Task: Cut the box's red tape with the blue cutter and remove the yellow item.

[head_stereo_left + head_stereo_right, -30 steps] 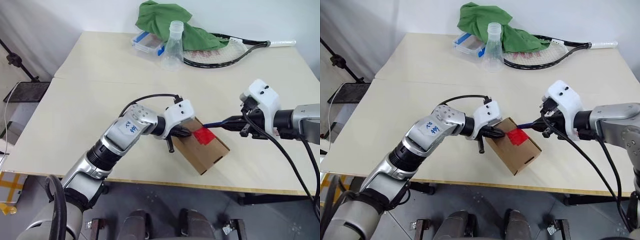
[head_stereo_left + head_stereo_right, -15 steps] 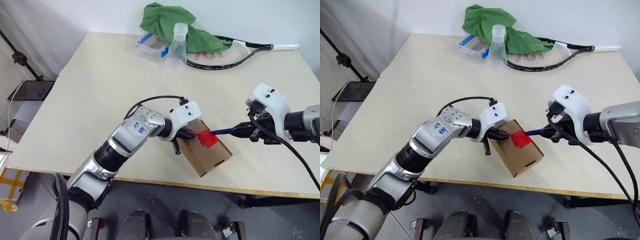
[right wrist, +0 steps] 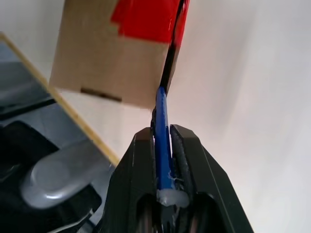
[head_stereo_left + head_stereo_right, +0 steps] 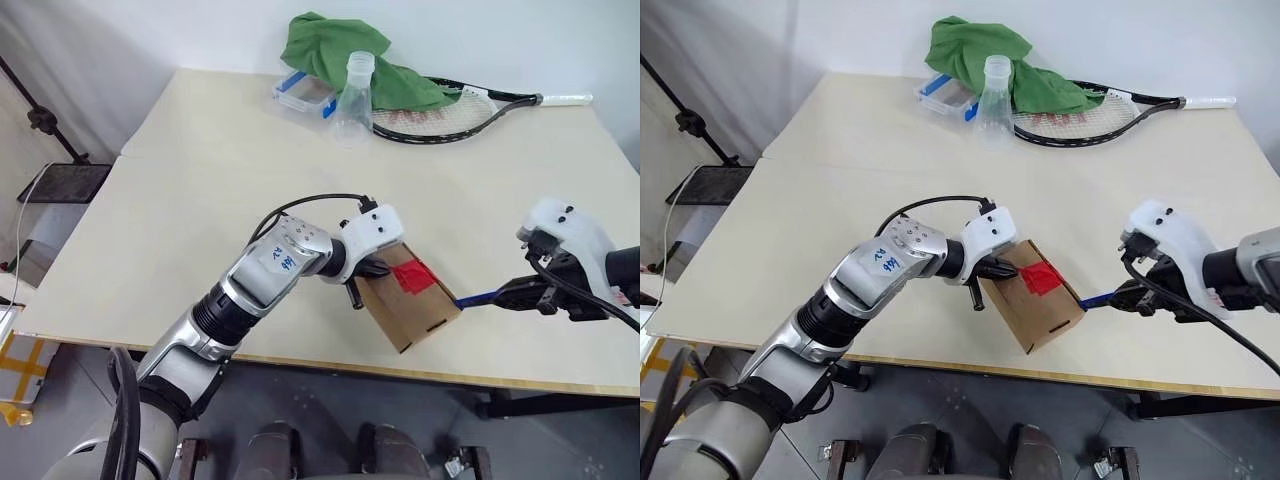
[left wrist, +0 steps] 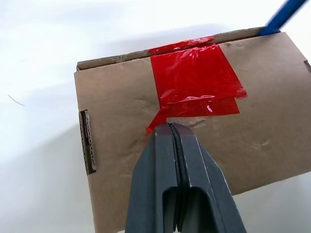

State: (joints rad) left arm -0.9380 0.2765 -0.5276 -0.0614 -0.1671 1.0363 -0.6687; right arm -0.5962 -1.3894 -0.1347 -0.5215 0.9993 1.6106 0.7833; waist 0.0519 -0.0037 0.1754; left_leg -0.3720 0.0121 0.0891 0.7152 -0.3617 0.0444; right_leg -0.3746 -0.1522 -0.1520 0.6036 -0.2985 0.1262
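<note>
Next, I set the blue cutter down with my right gripper on the bare table (image 4: 523,265) beside the taped edge of the box.
The brown cardboard box (image 4: 415,310) lies near the table's front edge with the red tape (image 4: 412,276) across its lid seam; the tape looks wrinkled and partly lifted (image 5: 194,80). My left gripper (image 4: 380,268) is shut, its tips resting on the lid just beside the tape (image 5: 168,127). My right gripper (image 4: 522,294) is to the right of the box, shut on the blue cutter (image 4: 480,298). The cutter's dark tip (image 3: 170,63) lies along the box's right edge by the tape. A yellow item shows beside the table's front-left corner.
At the far side of the table (image 4: 200,180) lie a green cloth (image 4: 345,50), a clear flask (image 4: 355,95), a clear container with blue trim (image 4: 305,95) and a tennis racket (image 4: 450,100). The box's near corner almost reaches the table's front edge.
My right gripper has drawn the cutter back to the right and toward the front edge, off the tape's top to the box's right edge. The left gripper has stayed on the lid.
</note>
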